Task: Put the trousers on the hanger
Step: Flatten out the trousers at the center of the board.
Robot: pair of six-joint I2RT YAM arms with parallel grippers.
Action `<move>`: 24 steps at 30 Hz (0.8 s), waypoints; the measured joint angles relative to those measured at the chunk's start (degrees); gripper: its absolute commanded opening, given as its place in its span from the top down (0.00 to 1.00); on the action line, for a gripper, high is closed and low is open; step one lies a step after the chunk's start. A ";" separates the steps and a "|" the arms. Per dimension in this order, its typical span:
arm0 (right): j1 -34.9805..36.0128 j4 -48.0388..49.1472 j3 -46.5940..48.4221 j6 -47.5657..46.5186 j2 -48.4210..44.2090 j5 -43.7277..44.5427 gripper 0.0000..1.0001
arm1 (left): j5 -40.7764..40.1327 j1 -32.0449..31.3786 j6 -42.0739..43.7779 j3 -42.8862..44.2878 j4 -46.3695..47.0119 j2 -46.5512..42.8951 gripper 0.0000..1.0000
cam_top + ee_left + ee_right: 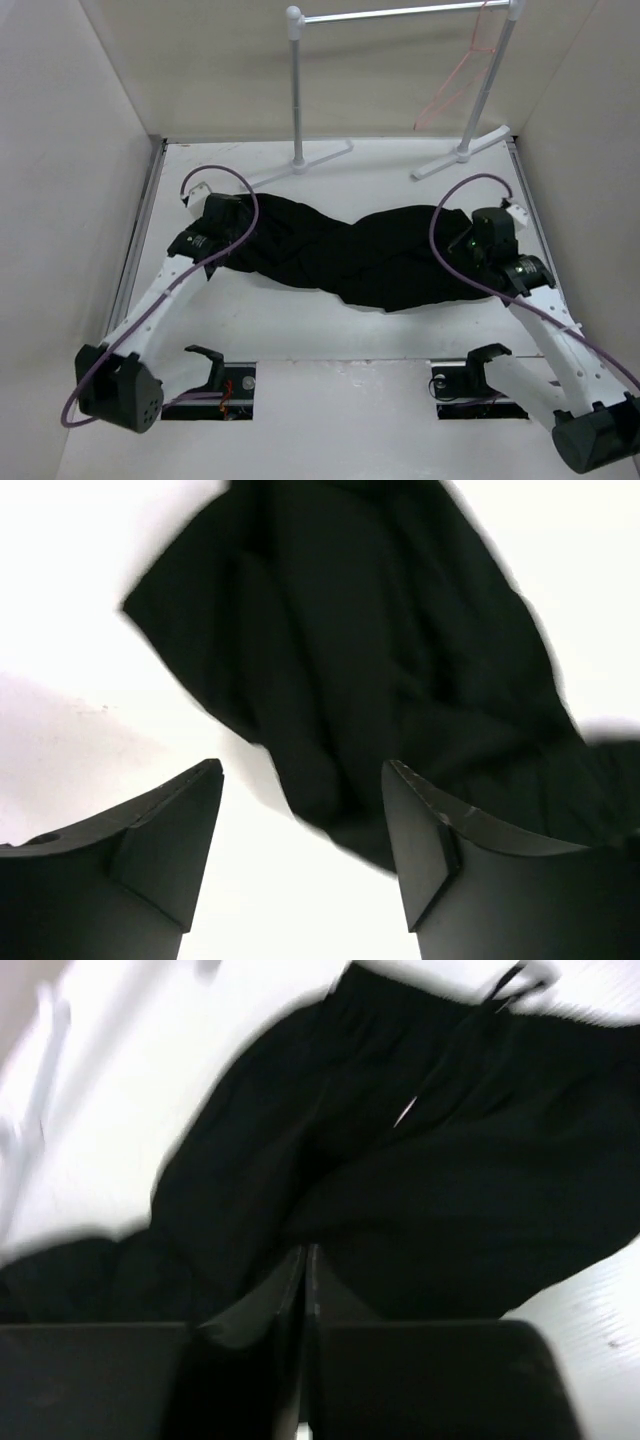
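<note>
The trousers' legs are bunched together, so I need to open my right gripper and take the waist end's near edge (455, 298) while my left gripper spreads the legs apart.
The black trousers (350, 255) lie crumpled across the middle of the table, stretching from left to right. The pink-red wire hanger (462, 70) hangs from the rail's bar at the back right. My left gripper (228, 215) is over the trousers' left end. In the left wrist view it (300, 775) is open, with the cloth (360, 670) just ahead and its edge reaching in beside the right finger (425, 830). My right gripper (470, 245) is at the trousers' right end. In the right wrist view it (308, 1255) is shut, tips against the cloth (430, 1180), with no cloth seen between them.
A clothes rail with white posts (296, 90) and a silver bar (400, 12) stands at the back, its feet (460, 155) on the white table. Walls close in the left, right and back sides. Both wrist views are blurred.
</note>
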 measured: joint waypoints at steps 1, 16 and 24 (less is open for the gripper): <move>2.47 0.04 -0.85 0.17 0.02 -0.33 0.94 | 0.98 2.47 -0.37 -1.27 1.81 1.55 0.38; 23.02 3.17 -7.02 3.17 1.57 -5.01 0.63 | 11.15 22.16 -6.71 -9.79 22.95 20.28 0.44; 24.61 4.28 -7.02 3.21 3.67 -5.95 0.55 | 11.91 22.69 -9.42 -9.75 26.53 27.34 0.97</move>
